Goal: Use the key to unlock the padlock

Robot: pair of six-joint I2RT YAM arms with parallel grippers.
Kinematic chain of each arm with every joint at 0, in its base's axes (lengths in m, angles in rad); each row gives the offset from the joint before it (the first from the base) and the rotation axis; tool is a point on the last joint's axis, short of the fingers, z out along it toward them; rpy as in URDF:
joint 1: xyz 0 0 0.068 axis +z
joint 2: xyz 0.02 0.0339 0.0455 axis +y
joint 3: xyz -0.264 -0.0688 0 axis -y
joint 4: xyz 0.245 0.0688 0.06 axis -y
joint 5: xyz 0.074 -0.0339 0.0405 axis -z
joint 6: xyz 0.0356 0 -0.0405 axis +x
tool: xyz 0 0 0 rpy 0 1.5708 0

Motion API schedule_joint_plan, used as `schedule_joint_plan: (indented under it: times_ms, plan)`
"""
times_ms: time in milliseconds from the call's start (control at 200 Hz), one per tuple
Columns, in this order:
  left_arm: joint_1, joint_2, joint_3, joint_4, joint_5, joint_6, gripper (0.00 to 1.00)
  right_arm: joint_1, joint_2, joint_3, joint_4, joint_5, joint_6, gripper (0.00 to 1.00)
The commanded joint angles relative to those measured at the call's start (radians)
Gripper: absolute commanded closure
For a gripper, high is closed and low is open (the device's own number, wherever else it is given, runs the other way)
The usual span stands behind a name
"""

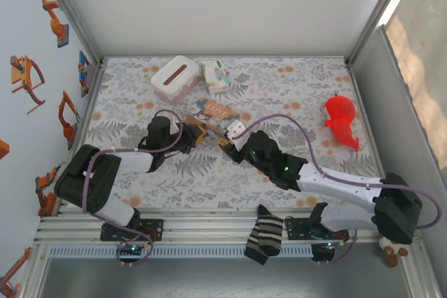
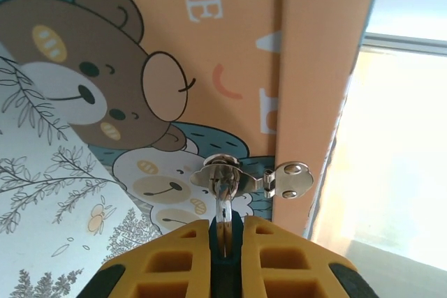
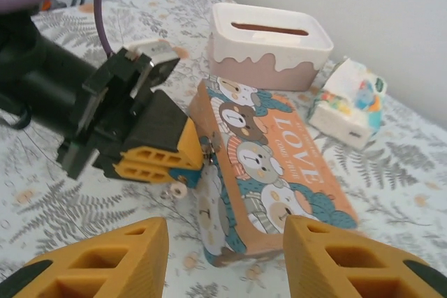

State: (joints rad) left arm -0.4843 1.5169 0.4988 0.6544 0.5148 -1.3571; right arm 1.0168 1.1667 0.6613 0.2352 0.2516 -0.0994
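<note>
Next, I roll my right gripper over and pinch the key [image 3: 177, 190] before turning it, because the key sticks out under the locked padlock, clear of that gripper's fingers.
The padlock [image 2: 225, 273] is a tiny dark blue lump pinched between my left gripper's [image 2: 225, 227] yellow fingers. Its silver shackle runs up through the metal hasp [image 2: 225, 172] on the side of the orange "LOVE" box [image 1: 213, 111]. In the right wrist view the padlock [image 3: 184, 174] peeks out below the left gripper [image 3: 183, 146], pressed against the box [image 3: 279, 165]. A small pale round piece [image 3: 178, 190] hangs under it; I cannot tell whether it is the key. My right gripper [image 3: 223, 234] stands open just short of the box's near corner, holding nothing. From above, both grippers [image 1: 197, 132] [image 1: 226, 142] meet at the box.
A white tissue box [image 1: 174, 78] and a small printed pack [image 1: 215, 75] stand behind the LOVE box. A red toy [image 1: 341, 120] lies at the right. A striped sock [image 1: 264, 236] hangs over the front rail. Walls close in the left, back and right.
</note>
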Motion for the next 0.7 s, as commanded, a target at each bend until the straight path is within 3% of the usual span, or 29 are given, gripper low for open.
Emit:
schedule_joint_plan:
  times_ms: [0, 85, 215, 696]
  plan:
    - [-0.013, -0.069, 0.061, -0.228, -0.034, 0.113, 1.00, 0.032, -0.042, 0.004, -0.096, 0.071, -0.285, 0.55]
    - [-0.020, -0.108, 0.087, -0.337, -0.071, 0.152, 1.00, 0.058, -0.059, -0.043, -0.067, 0.078, -0.452, 0.52]
    - [-0.022, -0.129, 0.094, -0.355, -0.073, 0.144, 1.00, 0.071, -0.059, -0.088, -0.014, 0.089, -0.589, 0.45]
    - [-0.039, -0.104, 0.130, -0.381, -0.065, 0.072, 1.00, 0.096, 0.133, -0.037, 0.107, 0.073, -0.638, 0.43]
